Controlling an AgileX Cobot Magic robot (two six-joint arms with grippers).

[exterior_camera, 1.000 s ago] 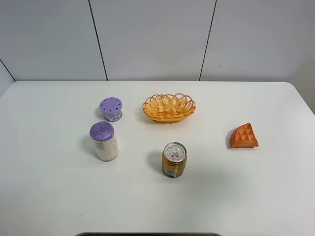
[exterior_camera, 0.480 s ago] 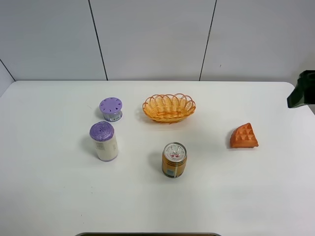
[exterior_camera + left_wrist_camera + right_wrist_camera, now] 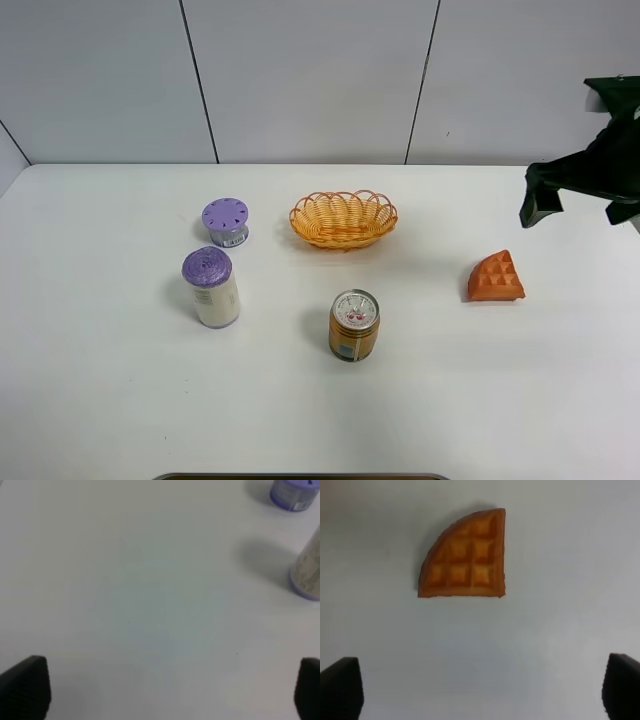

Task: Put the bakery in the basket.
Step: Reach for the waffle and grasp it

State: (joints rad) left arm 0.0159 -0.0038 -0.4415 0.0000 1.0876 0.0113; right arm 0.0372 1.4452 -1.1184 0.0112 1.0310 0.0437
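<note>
Next, my right gripper goes down to the waffle's middle [image 3: 496, 279] [image 3: 470, 564] and closes there, one finger on its curved side, the other on a straight side.
The bakery, an orange-brown waffle wedge [image 3: 496, 277], lies flat on the white table at the right. It also shows in the right wrist view [image 3: 465, 557], ahead of my wide-open fingers. My right gripper [image 3: 580, 208] hovers open and empty above the table, just behind and to the right of the waffle, apart from it. The woven orange-yellow basket [image 3: 343, 220] sits empty at the centre back. My left gripper [image 3: 165, 690] is open and empty over bare table; it is out of the exterior view.
A gold drink can [image 3: 354, 325] stands in the centre front. A short purple-lidded container [image 3: 225, 221] and a taller one [image 3: 211, 287] stand at the left; both show in the left wrist view [image 3: 295, 490] [image 3: 307, 570].
My right arm has come in from the right edge and moved left, to a spot above and behind the waffle. Nothing on the table has moved.
</note>
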